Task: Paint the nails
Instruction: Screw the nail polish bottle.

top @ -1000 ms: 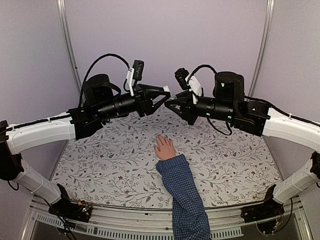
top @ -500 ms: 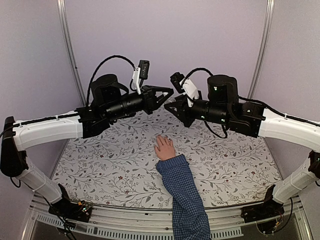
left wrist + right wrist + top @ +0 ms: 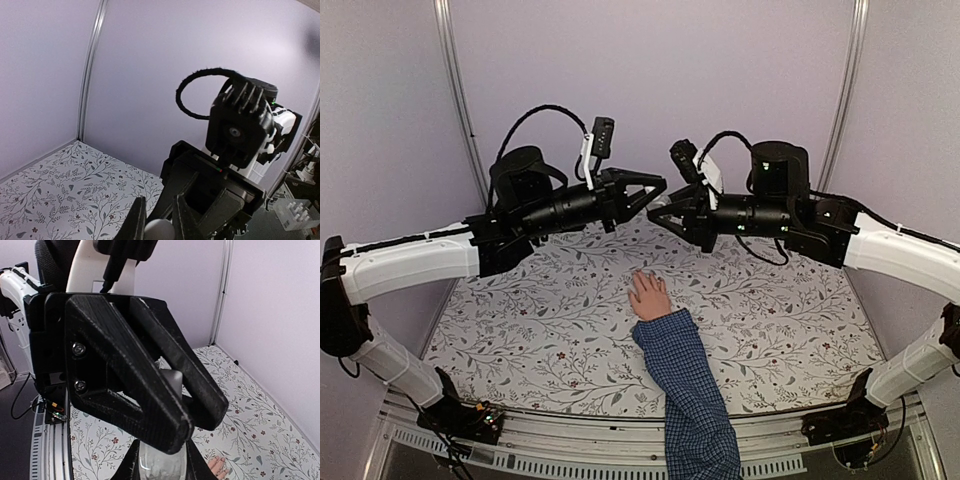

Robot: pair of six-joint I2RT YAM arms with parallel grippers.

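Note:
The pale cap is still on the clear bottle and my left gripper is rolled far over, so next I open that gripper, roll it back and regrip the cap (image 3: 159, 231).
A small pale hand (image 3: 648, 297) lies flat on the flowered table, at the end of a blue checked sleeve (image 3: 685, 390). Its nails are too small to make out; the fingertips (image 3: 218, 467) show at the bottom of the right wrist view. High above it the two grippers meet tip to tip. My right gripper (image 3: 161, 460) (image 3: 658, 213) is shut on a small clear bottle (image 3: 157, 469). My left gripper (image 3: 159, 215) (image 3: 661, 186) is shut on the bottle's pale cap (image 3: 157, 231) (image 3: 173, 381).
A flowered cloth (image 3: 520, 320) covers the table, with lilac walls behind and at the sides. The sleeve runs from the near edge to mid-table. Metal corner posts (image 3: 455, 90) stand at the back.
My left gripper's jaws have shut on the cap. Both arms shifted slightly in the air and still meet above the hand, which has not moved.

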